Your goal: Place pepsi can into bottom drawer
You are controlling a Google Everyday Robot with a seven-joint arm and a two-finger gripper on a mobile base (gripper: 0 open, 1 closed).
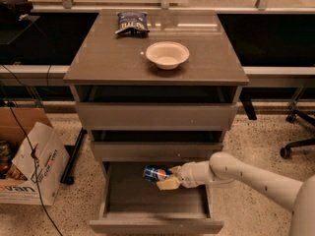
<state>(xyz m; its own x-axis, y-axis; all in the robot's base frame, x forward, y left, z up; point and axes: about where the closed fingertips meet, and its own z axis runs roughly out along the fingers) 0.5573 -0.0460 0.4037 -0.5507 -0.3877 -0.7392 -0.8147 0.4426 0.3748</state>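
Observation:
Next, my gripper releases the pepsi can in the middle of the bottom drawer's bare tray's bottom (155, 197).
The pepsi can (155, 173) is a dark-blue can with a round red, white and blue logo, lying on its side in the air over the bottom drawer (155, 225). That drawer is pulled out, its grey front panel nearest me and its tray floor bare. My gripper (168, 178) reaches in from the right on a white arm (246, 176) and is shut on the can's right end, holding it above the drawer's back middle part, below the middle drawer's front.
A white bowl (167, 54) and a blue-and-white snack bag (131, 22) sit on the cabinet top (98, 63). A cardboard box (30, 161) and cables stand at the left of the cabinet. An office chair base (298, 136) is at the right.

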